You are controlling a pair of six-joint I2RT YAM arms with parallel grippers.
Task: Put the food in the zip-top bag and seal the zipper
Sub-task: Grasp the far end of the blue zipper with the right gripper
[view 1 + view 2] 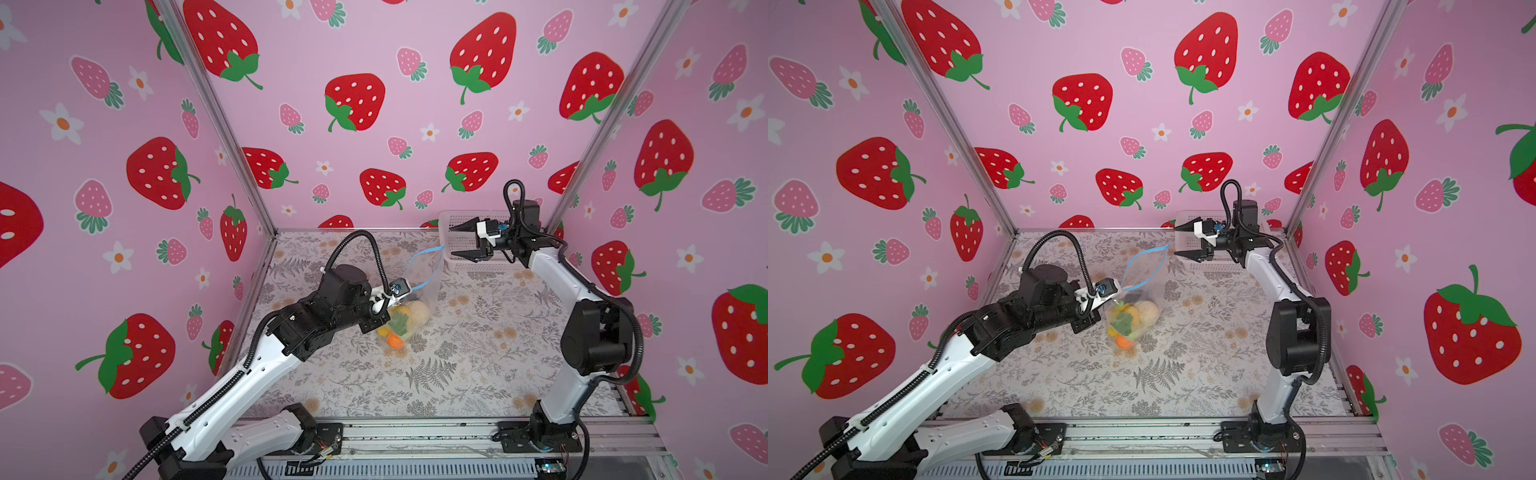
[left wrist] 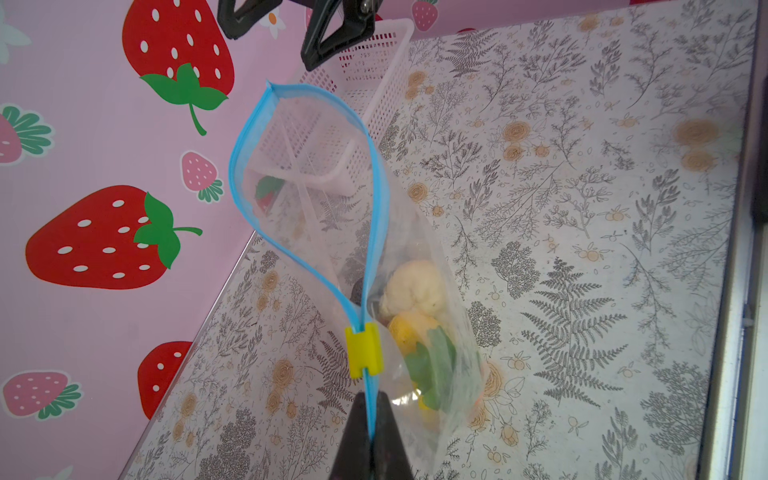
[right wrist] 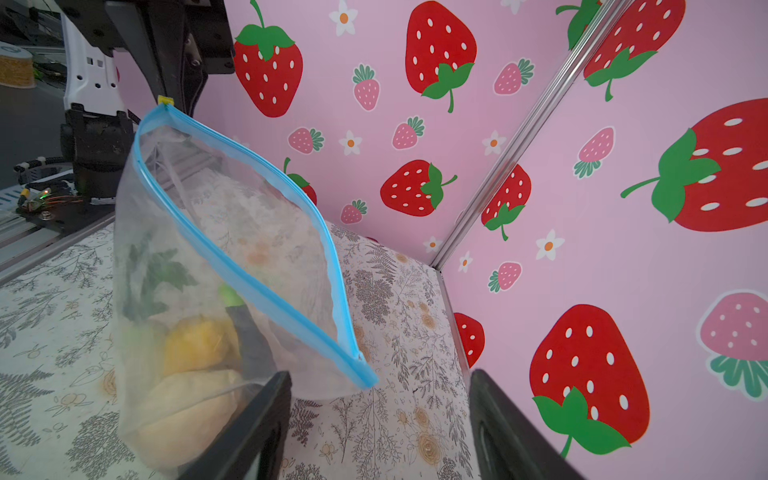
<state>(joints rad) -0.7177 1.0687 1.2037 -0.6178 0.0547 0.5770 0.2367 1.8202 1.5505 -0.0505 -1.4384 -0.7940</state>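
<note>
Next, my right gripper grasps the blue zipper's far end point(image 1: 441, 249) and draws it taut before working the yellow slider, because the bag's opening gapes in a loop.
The clear zip-top bag point(image 1: 428, 282) point(image 1: 1146, 282) point(image 3: 199, 232) stands on the table with its mouth gaping in a loop. The food point(image 1: 415, 313) point(image 1: 1133, 318) point(image 2: 411, 291) point(image 3: 195, 353) lies inside at the bottom: pale, yellow, orange and green-leafed pieces. The blue zipper point(image 2: 239, 187) point(image 3: 249, 266) is unsealed, its yellow slider point(image 2: 363, 351) at the near end. My left gripper point(image 2: 370, 415) point(image 1: 409, 289) is shut on the zipper strip just behind the slider. My right gripper point(image 1: 453, 241) point(image 1: 1177, 240) point(image 3: 380, 386) is open, and the strip's far end lies just beyond its fingertips, touching neither.
A white mesh basket point(image 1: 461, 262) point(image 1: 1200, 266) point(image 2: 374, 54) stands at the back right, right behind the right gripper. Pink strawberry walls close the back and both sides. An aluminium rail with the arm bases point(image 1: 415, 436) runs along the front edge.
</note>
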